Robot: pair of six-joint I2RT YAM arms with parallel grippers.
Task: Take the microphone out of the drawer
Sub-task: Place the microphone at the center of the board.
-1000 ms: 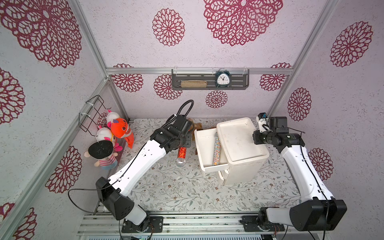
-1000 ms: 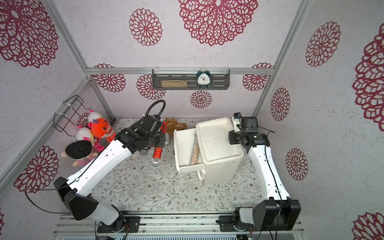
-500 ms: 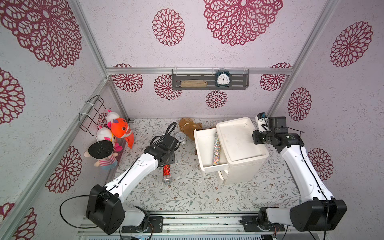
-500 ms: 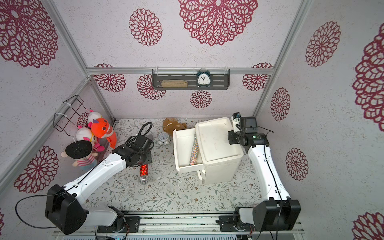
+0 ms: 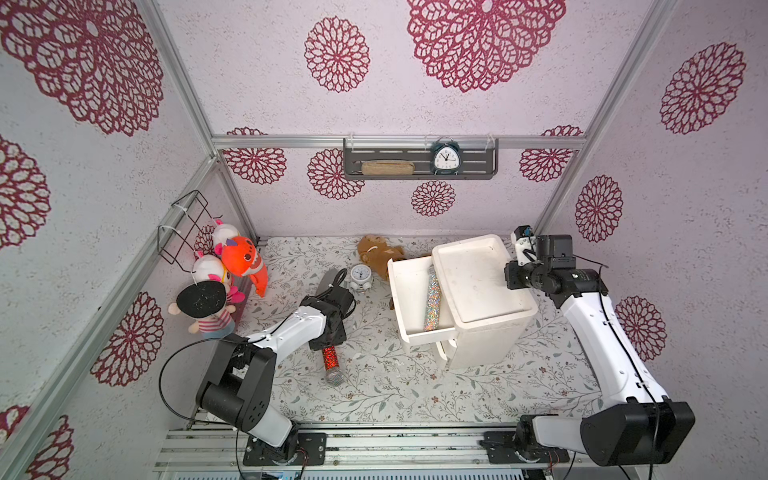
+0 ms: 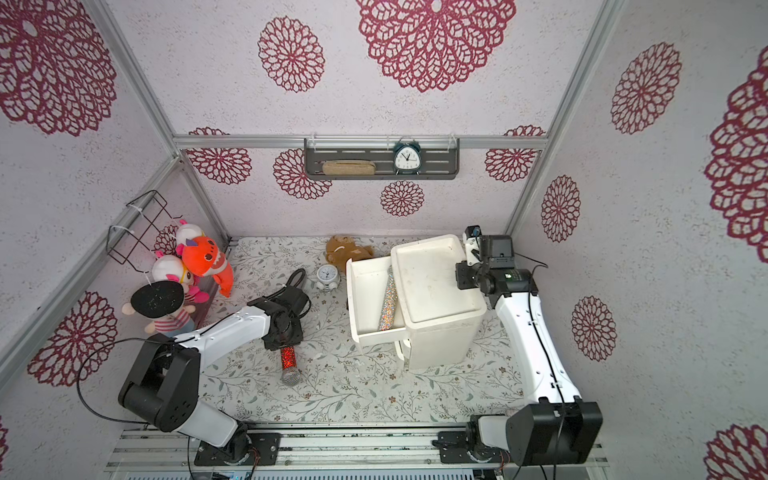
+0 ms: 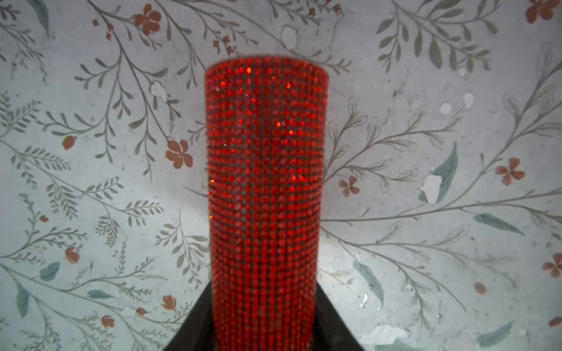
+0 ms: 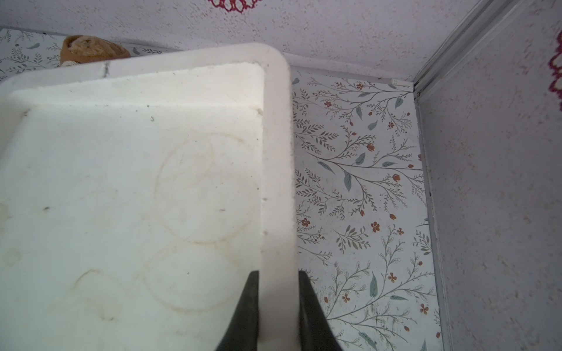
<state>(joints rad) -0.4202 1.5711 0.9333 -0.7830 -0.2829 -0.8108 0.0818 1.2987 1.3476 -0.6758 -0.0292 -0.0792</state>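
The robot's left gripper will release the red microphone on the floral floor mat [image 5: 321, 358] [image 7: 230, 286] between the alarm clock and the front bar.
A red glitter microphone [image 5: 331, 360] with a silver mesh head points toward the front, low over the floral floor mat, left of the white cabinet [image 5: 478, 274]. My left gripper [image 5: 328, 343] is shut on its red handle [image 7: 264, 182], with a dark finger on each side. The cabinet's top drawer [image 5: 405, 286] stands pulled out to the left, and a silver glitter stick [image 5: 432, 301] lies in it. On the cabinet's right side, my right gripper [image 8: 278, 304] is shut on the raised top rim [image 8: 276, 182].
A small white alarm clock [image 5: 360, 276] and a brown plush [image 5: 376, 251] sit on the floor behind the left arm. Plush toys [image 5: 232, 266] and a wire basket [image 5: 183, 226] line the left wall. A shelf [image 5: 419, 164] hangs on the back wall.
My left arm has pulled back from beside the drawer toward the front left and folded down, carrying the red microphone with it. The right arm has not moved.
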